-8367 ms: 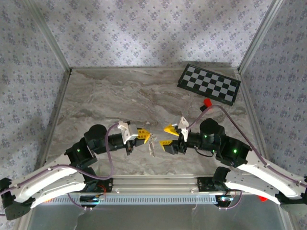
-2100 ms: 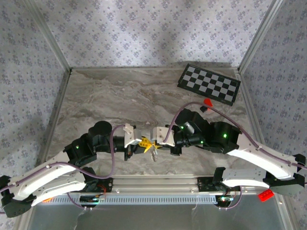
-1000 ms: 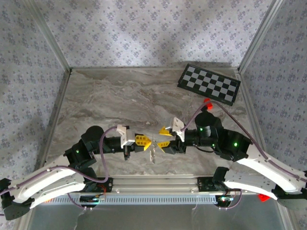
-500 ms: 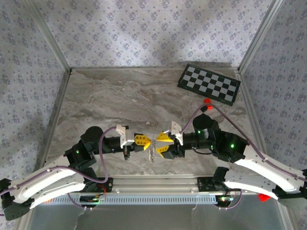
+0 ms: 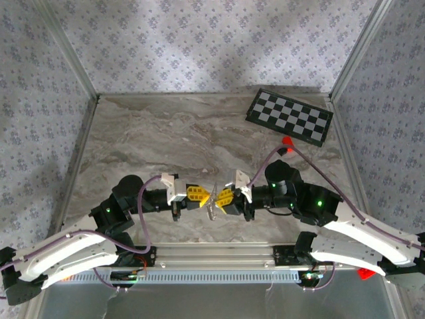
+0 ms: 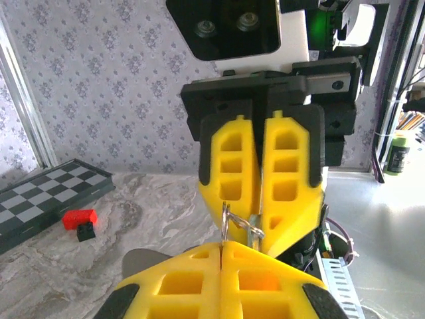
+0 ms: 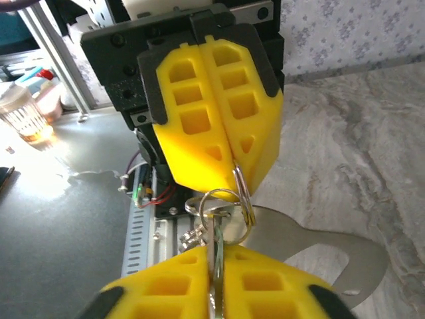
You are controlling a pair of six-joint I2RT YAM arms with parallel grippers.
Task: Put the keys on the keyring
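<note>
The robot's right gripper is pinching the flat key while the left gripper holds the ring above it, so the right gripper should open next and take the ring's wire (image 7: 247, 218) near the left gripper.
My two yellow-fingered grippers meet tip to tip high over the near middle of the table. The left gripper (image 5: 202, 197) (image 6: 220, 247) is shut on the silvery split ring of the keyring (image 6: 225, 222) (image 7: 243, 197). A short length of its chain (image 5: 211, 211) dangles between the grippers. The right gripper (image 5: 218, 199) (image 7: 216, 256) is shut on a thin flat key (image 7: 214, 246) standing upright between its pads. The key's top sits at the ring's wire loops. I cannot tell whether the key is threaded on.
A chessboard (image 5: 289, 117) lies at the back right, with a red block (image 5: 287, 141) and a small black piece just in front of it. Aluminium frame rails (image 5: 219, 252) run along the near edge. Patterned walls close in the left, back and right sides.
The right gripper slid left up to the left gripper and closed from open onto the key. The left arm stayed put, still pinching the ring.
</note>
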